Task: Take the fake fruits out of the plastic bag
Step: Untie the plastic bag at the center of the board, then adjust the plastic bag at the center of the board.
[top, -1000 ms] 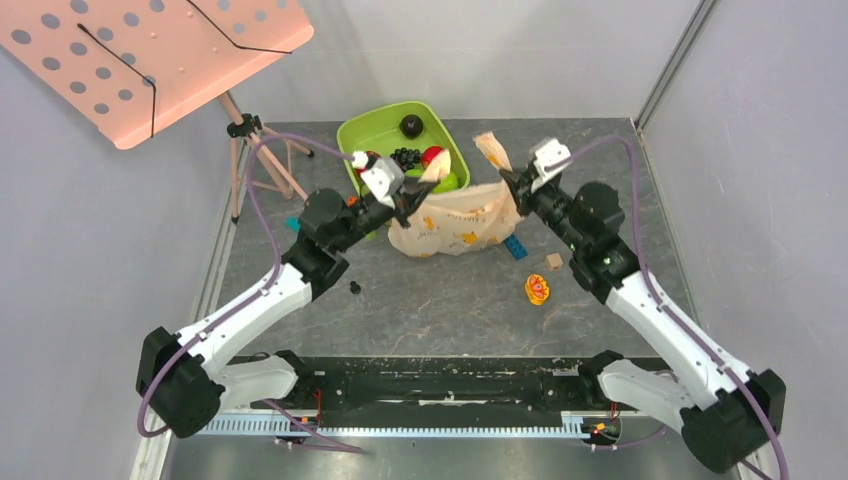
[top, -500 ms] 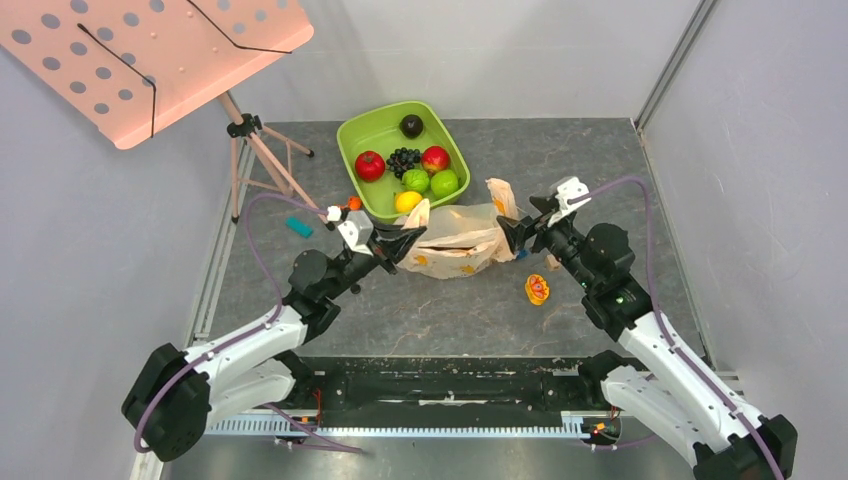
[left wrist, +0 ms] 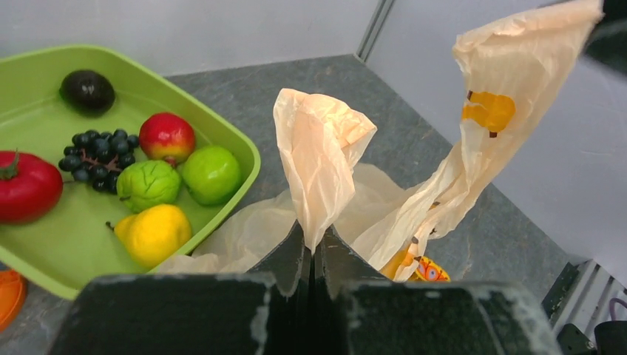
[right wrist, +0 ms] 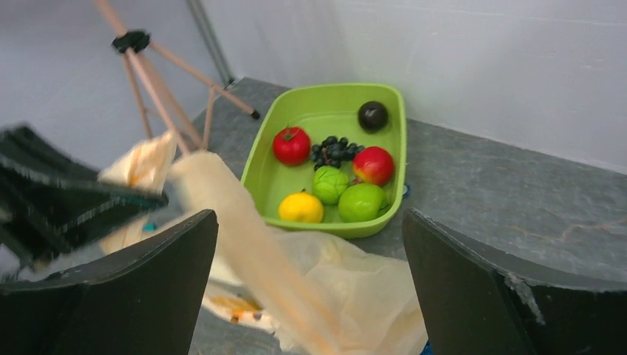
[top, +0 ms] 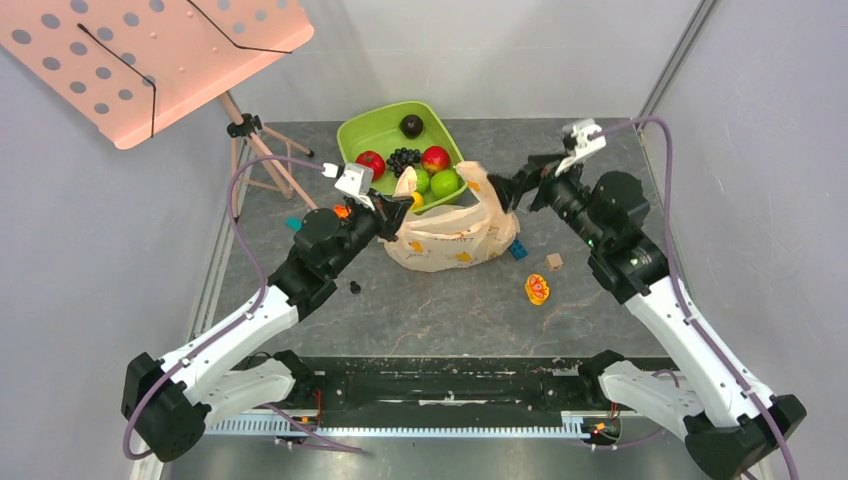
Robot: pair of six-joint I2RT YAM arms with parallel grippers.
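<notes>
Next, my right gripper moves next to the plastic bag's near-side rim (top: 424, 237), beside my left gripper, and closes there.
The peach-beige plastic bag (top: 450, 240) is held up in front of the green tub. My left gripper (top: 398, 200) is shut on the bag's left handle (left wrist: 319, 148), which stands up from between the pinched jaws (left wrist: 314, 240). The bag's right handle (top: 478, 182) hangs loose and upright. My right gripper (top: 510, 188) is just right of it, wide open (right wrist: 309, 222) and holding nothing, with the bag (right wrist: 362, 288) below its fingers. The fake fruits are in the green tub.
A green tub (top: 360, 135) behind the bag holds red, green, yellow and dark fruits and a blackish grape bunch (top: 404, 158). Right of the bag lie a blue block (top: 517, 250), a tan block (top: 553, 261) and an orange-yellow toy (top: 537, 289). A pink music stand (top: 150, 60) is far left.
My right gripper has opened, let go of the bag's right handle and risen a little. The bag has been drawn up and opened out; my left gripper still pinches its handle, now nearer the tub.
</notes>
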